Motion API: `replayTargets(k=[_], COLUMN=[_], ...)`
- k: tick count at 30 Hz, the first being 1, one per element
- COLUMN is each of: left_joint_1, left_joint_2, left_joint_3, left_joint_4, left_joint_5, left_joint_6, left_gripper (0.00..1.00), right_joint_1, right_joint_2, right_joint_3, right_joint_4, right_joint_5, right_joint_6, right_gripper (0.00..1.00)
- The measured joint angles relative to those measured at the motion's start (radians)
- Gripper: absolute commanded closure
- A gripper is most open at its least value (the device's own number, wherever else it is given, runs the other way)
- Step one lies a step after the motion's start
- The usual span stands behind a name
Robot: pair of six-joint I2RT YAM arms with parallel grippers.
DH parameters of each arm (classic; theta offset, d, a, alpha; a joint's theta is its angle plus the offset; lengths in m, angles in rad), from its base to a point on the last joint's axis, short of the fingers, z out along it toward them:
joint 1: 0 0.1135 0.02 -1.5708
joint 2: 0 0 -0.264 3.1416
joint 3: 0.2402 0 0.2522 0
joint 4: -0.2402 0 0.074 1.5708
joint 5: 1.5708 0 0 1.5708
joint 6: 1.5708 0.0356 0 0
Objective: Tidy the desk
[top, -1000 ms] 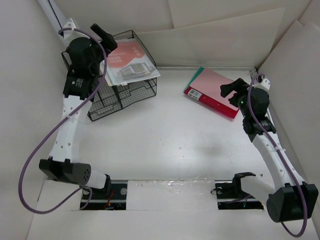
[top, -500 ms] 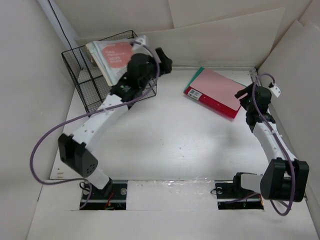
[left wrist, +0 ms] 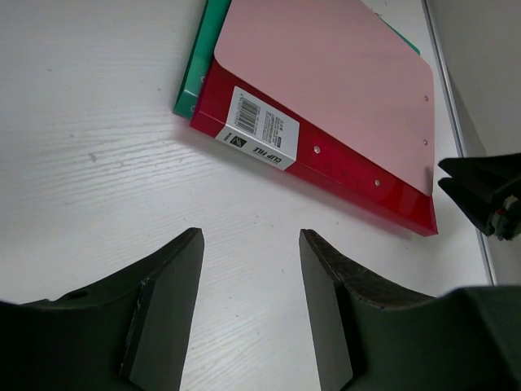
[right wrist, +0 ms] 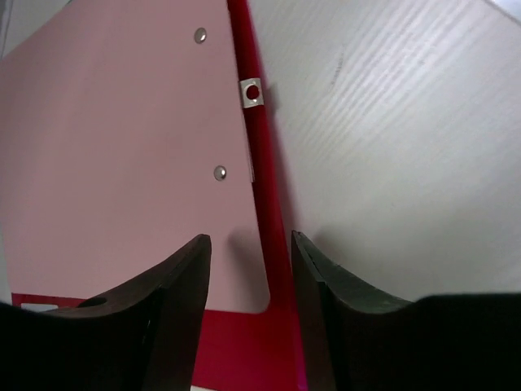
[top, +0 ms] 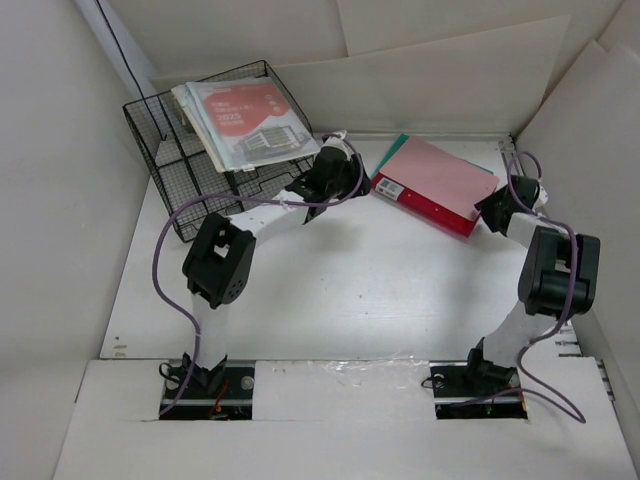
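Observation:
Next, I take the pink cover alone (right wrist: pixel 242 273) and slide it toward my left gripper, because my right gripper has the red clip file's edge along with the pink cover.
A stack of folders lies at the back right of the desk (top: pixel 350 290): a pink cover (top: pixel 440 172) on a red clip file (top: pixel 420 207), over a green folder (top: pixel 392 155). My left gripper (top: pixel 352 170) hovers low just left of the stack. In the left wrist view it (left wrist: pixel 251 244) is open over bare desk, short of the red clip file (left wrist: pixel 326 163). My right gripper (top: pixel 492 212) is at the stack's right corner. In the right wrist view it (right wrist: pixel 251 244) is open, its jaws standing either side of the red file's edge (right wrist: pixel 262 171) and the pink cover's corner (right wrist: pixel 122 147).
A black wire basket (top: pixel 190 170) stands at the back left, with a red-and-white booklet (top: pixel 250 125) lying across its top. Upright white boards enclose the desk on the left, back and right. The right board stands close behind my right gripper.
My left arm swung from the basket across to the folders and came down low. My right arm reached to the stack's right corner. Both grippers' jaws have narrowed.

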Motion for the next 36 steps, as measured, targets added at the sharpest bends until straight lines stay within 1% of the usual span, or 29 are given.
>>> replayTargets(k=[4,9,12,13,19,21,23,24,26,28,29,30,31,32,36], left_joint_1=[0.000,0.000,0.000,0.000,0.000,0.000,0.000,0.000,0.000,0.000,0.000,0.000,0.000,0.000,0.000], left_joint_2=[0.032,0.054,0.078,0.089,0.141,0.147,0.152,0.154,0.156,0.156,0.156,0.157,0.157,0.159,0.169], left_joint_3=[0.000,0.000,0.008,0.013,0.025,0.027,0.032,0.039,0.044,0.051,0.055,0.059,0.064,0.071,0.089], left_joint_4=[0.052,0.111,0.130,0.130,0.129,0.127,0.124,0.123,0.122,0.122,0.120,0.120,0.119,0.119,0.121], left_joint_5=[0.025,0.046,0.051,0.053,0.056,0.057,0.057,0.057,0.057,0.057,0.057,0.057,0.057,0.057,0.061], left_joint_6=[0.000,0.000,0.000,0.000,0.000,0.000,0.000,0.000,0.001,0.002,0.002,0.003,0.004,0.005,0.006], left_gripper=[0.53,0.53,0.53,0.53,0.53,0.53,0.53,0.53,0.53,0.53,0.53,0.53,0.53,0.53,0.53], right_joint_1=[-0.019,-0.055,-0.065,-0.067,-0.070,-0.070,-0.070,-0.070,-0.071,-0.071,-0.071,-0.071,-0.071,-0.071,-0.070], right_joint_2=[0.108,0.153,0.162,0.165,0.166,0.164,0.161,0.161,0.161,0.161,0.161,0.160,0.160,0.160,0.158], right_joint_3=[0.058,0.069,0.080,0.085,0.089,0.089,0.089,0.089,0.089,0.089,0.089,0.089,0.089,0.089,0.089], right_joint_4=[0.044,0.066,0.071,0.076,0.084,0.084,0.085,0.087,0.088,0.088,0.088,0.088,0.088,0.088,0.088], right_joint_5=[-0.077,-0.140,-0.162,-0.167,-0.178,-0.175,-0.174,-0.174,-0.174,-0.174,-0.174,-0.174,-0.174,-0.174,-0.176], right_joint_6=[0.011,0.033,0.043,0.046,0.050,0.043,0.042,0.042,0.042,0.042,0.042,0.040,0.038,0.031,0.033], right_gripper=[0.48,0.47,0.56,0.62,0.62,0.74,0.81,0.82,0.82,0.79,0.79,0.81,0.94,0.99,1.00])
